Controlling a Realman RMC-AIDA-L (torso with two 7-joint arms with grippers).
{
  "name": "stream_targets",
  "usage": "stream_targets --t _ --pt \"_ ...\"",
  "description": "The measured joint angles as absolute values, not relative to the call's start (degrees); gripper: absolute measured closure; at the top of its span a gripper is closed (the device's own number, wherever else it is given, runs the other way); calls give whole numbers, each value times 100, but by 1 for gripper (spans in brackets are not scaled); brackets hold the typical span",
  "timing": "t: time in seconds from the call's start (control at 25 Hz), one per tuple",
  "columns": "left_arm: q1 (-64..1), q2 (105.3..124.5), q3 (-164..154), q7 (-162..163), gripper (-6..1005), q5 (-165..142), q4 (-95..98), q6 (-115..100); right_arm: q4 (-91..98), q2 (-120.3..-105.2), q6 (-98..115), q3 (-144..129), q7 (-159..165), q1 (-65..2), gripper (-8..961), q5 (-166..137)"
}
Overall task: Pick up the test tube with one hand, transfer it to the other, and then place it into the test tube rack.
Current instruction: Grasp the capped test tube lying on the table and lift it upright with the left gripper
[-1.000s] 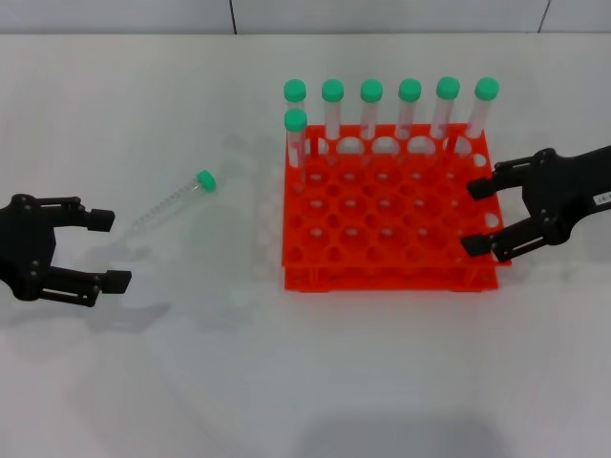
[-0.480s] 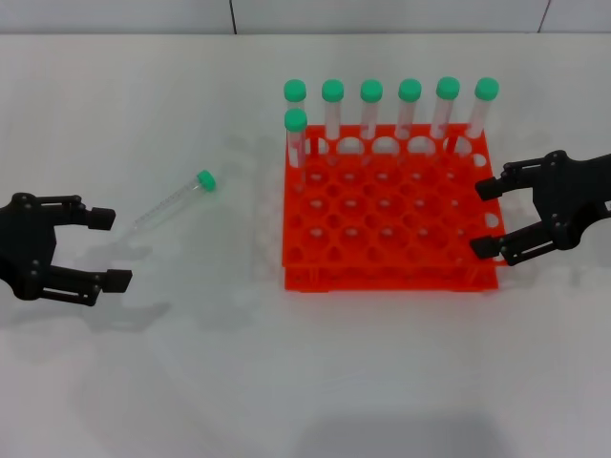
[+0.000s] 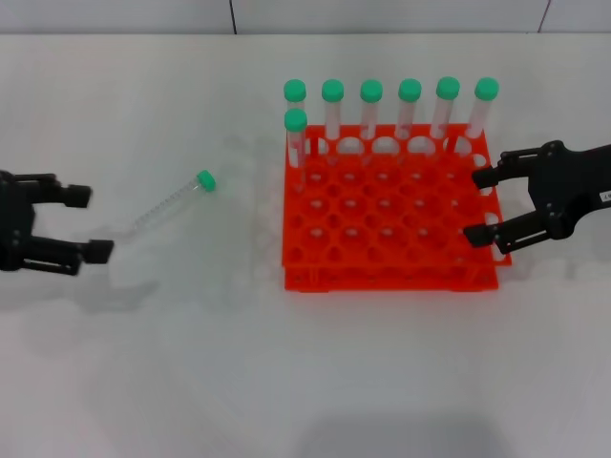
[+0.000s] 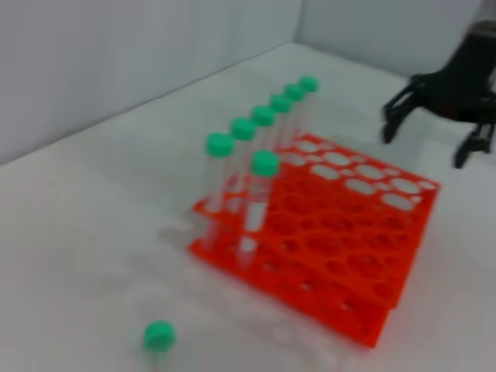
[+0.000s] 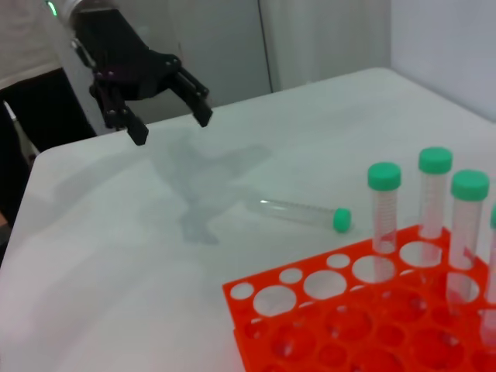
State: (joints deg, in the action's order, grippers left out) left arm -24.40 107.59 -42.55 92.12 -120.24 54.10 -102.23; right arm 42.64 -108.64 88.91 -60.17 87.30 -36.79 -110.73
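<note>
I will close my left gripper on the bottom end (image 3: 145,220) of the lying test tube, leaving its green cap free.
The test tube (image 3: 170,204), clear with a green cap, lies on the white table left of the orange-red rack (image 3: 391,279). It also shows in the right wrist view (image 5: 298,211), and its cap shows in the left wrist view (image 4: 159,335). My left gripper (image 3: 88,223) is open and empty, left of the tube's bottom end and apart from it; the right wrist view shows it too (image 5: 172,128). My right gripper (image 3: 478,206), with a white label, is open and empty at the rack's right edge; it shows far off in the left wrist view (image 4: 438,108).
Several capped tubes (image 3: 410,105) stand in the rack's far row and one (image 3: 296,138) in the second row at the left; they also show in the wrist views (image 4: 232,178) (image 5: 434,194). The rack (image 4: 372,310) (image 5: 256,306) has many free holes.
My left gripper has drawn back to the left and a little farther from me, away from the tube. My right gripper shifted slightly at the rack's right edge. The tube has not moved.
</note>
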Motion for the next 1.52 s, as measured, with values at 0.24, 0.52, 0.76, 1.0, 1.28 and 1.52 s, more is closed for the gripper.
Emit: stream_targets --t 0.24,0.52,0.76,1.0,1.28,1.52 --pt "-2449 10936 -4266 10843 106 -13182 6871 -10482 4378 -10973 8807 -5997 8645 -3677 81 -11074" --pt "-2970 11032 -4254 11256 107 -14520 7034 -10407 4379 -11059 8733 -6008 8546 -3715 81 -11110" --pt "-3406 10994 -4276 11096 107 -14713 6363 -9793 4379 -11088 8692 -6005 8513 -3715 82 -11114" --pt "-3947 11166 -4310 10979 106 -15308 5178 -8766 4377 -11143 8653 -6016 8513 -3728 82 -11113" --pt "-4172 11367 -4580 11004 107 -15401 4776 -8298 4377 -11158 8611 -6029 8513 -3742 82 -11116" --pt "-4317 11519 -4670 11121 108 -15545 4553 -8052 4377 -11170 8598 -6041 8504 -3744 82 -11119"
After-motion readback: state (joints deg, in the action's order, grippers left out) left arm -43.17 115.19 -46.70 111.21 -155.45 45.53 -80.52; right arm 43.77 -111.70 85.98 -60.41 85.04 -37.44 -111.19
